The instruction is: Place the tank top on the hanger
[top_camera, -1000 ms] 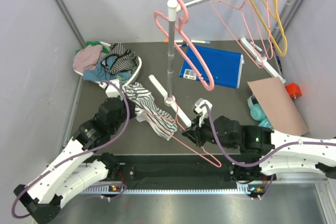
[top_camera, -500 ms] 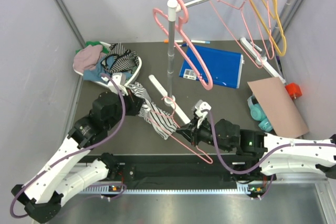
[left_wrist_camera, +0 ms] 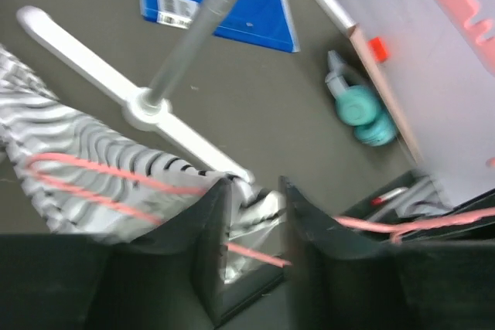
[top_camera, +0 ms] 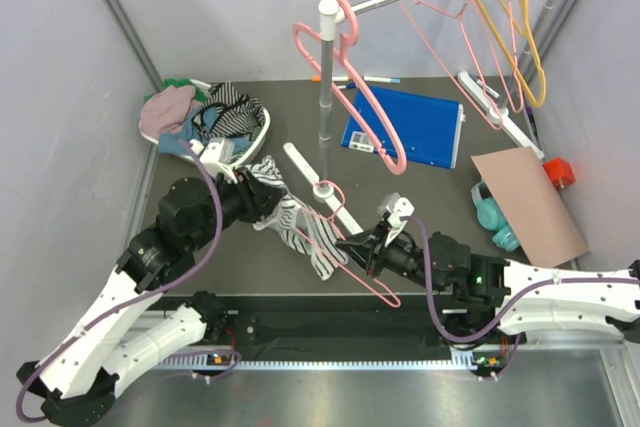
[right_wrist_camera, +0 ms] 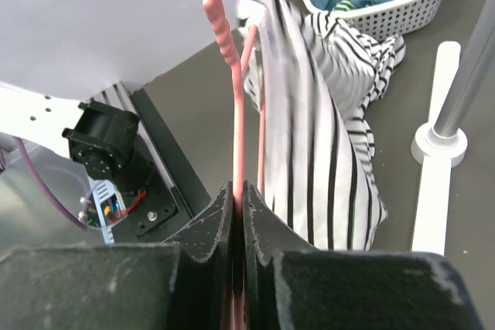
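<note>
The robot's right gripper holds the hanger's side that the tank top must still cover, so its left gripper should take the hanger's neck (right_wrist_camera: 223,35) and free that side.
The tank top (top_camera: 305,232), white with thin black stripes, hangs draped over the thin pink hanger (top_camera: 368,285) above the table in the top view. My right gripper (top_camera: 352,247) is shut on the hanger wire (right_wrist_camera: 229,59), and the tank top (right_wrist_camera: 309,137) hangs just to the left of my right gripper (right_wrist_camera: 238,187). My left gripper (top_camera: 268,191) sits at the top's upper left end. In the left wrist view my left gripper (left_wrist_camera: 254,183) has its jaws a little apart. Striped tank top fabric (left_wrist_camera: 77,160) and the pink hanger wire (left_wrist_camera: 100,179) cross the gap.
The grey rack pole (top_camera: 324,97) on its white cross base (top_camera: 345,215) stands right behind the top. Pink hangers (top_camera: 352,87) and a yellow hanger (top_camera: 522,42) hang from the rail. A clothes basket (top_camera: 215,122) stands back left. On the right are a blue folder (top_camera: 410,127), cardboard (top_camera: 525,197) and a teal object (top_camera: 490,212).
My left arm has swung up and right with the top's end, and its jaws have parted. My right gripper has carried the hanger left, so more of the top lies along the wire.
</note>
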Robot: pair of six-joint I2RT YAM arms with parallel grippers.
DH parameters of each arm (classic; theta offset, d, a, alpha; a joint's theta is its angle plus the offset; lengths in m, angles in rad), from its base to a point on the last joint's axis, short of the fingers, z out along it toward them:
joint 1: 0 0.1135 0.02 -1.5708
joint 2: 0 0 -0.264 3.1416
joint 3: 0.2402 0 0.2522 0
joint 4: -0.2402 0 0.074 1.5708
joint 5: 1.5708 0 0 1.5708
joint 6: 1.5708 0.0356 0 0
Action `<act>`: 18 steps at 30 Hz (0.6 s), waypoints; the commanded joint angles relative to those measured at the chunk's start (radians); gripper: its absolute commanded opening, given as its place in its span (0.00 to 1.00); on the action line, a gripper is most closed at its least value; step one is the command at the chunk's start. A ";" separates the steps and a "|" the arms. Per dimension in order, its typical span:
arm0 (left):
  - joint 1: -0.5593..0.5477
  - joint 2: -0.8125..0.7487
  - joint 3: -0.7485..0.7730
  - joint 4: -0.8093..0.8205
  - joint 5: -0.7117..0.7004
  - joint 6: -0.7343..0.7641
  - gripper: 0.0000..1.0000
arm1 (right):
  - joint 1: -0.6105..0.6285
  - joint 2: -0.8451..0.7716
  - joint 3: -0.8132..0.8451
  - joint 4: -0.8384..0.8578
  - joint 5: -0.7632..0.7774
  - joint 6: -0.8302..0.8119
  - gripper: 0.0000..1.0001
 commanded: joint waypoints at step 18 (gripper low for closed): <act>-0.004 -0.094 -0.095 0.162 0.097 0.198 0.82 | 0.014 0.146 0.054 0.187 0.009 0.029 0.00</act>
